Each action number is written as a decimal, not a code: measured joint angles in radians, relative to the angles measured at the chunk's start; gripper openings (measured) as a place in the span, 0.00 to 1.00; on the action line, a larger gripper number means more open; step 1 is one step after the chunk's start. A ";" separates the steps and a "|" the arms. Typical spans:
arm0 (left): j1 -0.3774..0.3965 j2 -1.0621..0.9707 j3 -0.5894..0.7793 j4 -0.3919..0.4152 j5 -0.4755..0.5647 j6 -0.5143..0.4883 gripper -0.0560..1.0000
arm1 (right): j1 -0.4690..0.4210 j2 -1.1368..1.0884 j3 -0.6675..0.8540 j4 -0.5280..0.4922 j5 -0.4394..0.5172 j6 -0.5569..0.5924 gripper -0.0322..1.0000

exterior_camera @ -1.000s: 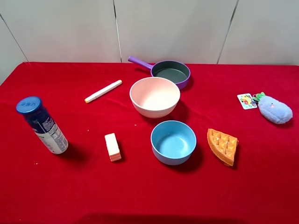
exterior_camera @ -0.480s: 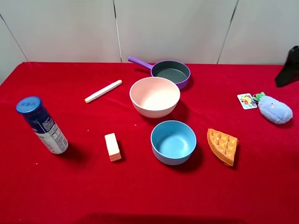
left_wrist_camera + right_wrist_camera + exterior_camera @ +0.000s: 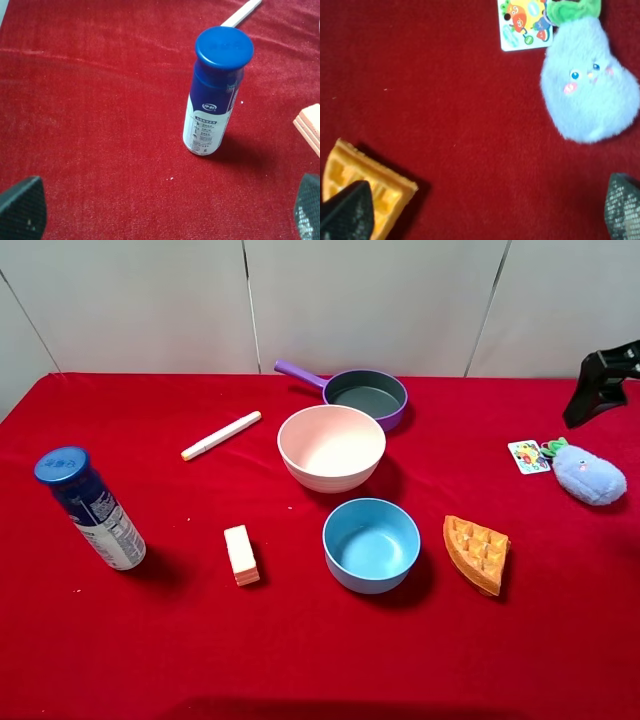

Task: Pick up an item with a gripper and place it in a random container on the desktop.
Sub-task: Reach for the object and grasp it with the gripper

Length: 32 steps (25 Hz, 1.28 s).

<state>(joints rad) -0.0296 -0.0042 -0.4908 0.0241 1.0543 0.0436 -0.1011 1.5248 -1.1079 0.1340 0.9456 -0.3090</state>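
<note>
I will close my right gripper across the face (image 3: 586,471) (image 3: 590,77) of the light-blue plush, on its fuzzy body below the green leafy top.
The item, a fuzzy light-blue plush (image 3: 590,475) with a green leafy top and a colourful card tag (image 3: 528,456), lies at the far right of the red desktop (image 3: 300,660). My right gripper (image 3: 600,388) hangs just behind and above it, partly cut off by the view's edge. In the right wrist view the plush (image 3: 587,95) lies ahead of the right gripper (image 3: 485,212), whose fingers stand wide apart and empty. The container, a pale pink-cream bowl (image 3: 330,478), sits mid-table. My left gripper (image 3: 165,210) is open and empty, short of a blue-capped bottle (image 3: 215,95).
A blue bowl (image 3: 371,570) stands in front of the pink bowl, and a purple-handled pan (image 3: 365,395) behind it. An orange waffle wedge (image 3: 477,553) lies left of the plush. A white marker (image 3: 221,435), a pale block (image 3: 241,554) and the bottle (image 3: 92,508) occupy the left half.
My right arm has come into the high view from the right edge and moved left, above the plush. Nothing on the table has shifted.
</note>
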 joint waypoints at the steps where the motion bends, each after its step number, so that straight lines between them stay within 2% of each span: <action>1: 0.000 0.000 0.000 0.000 0.000 0.000 0.99 | -0.011 0.022 -0.003 0.008 -0.006 -0.012 0.70; 13: 0.000 0.000 0.000 0.000 -0.001 0.000 0.99 | -0.116 0.184 -0.032 0.052 -0.072 -0.161 0.70; 18: 0.000 0.000 0.000 0.000 -0.001 0.000 0.99 | -0.133 0.223 -0.057 0.059 -0.082 -0.211 0.70; 32: 0.000 0.000 0.000 0.000 -0.001 0.000 0.99 | -0.147 0.379 -0.135 0.008 -0.093 -0.232 0.70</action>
<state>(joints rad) -0.0296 -0.0042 -0.4908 0.0241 1.0536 0.0436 -0.2476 1.9035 -1.2433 0.1418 0.8528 -0.5411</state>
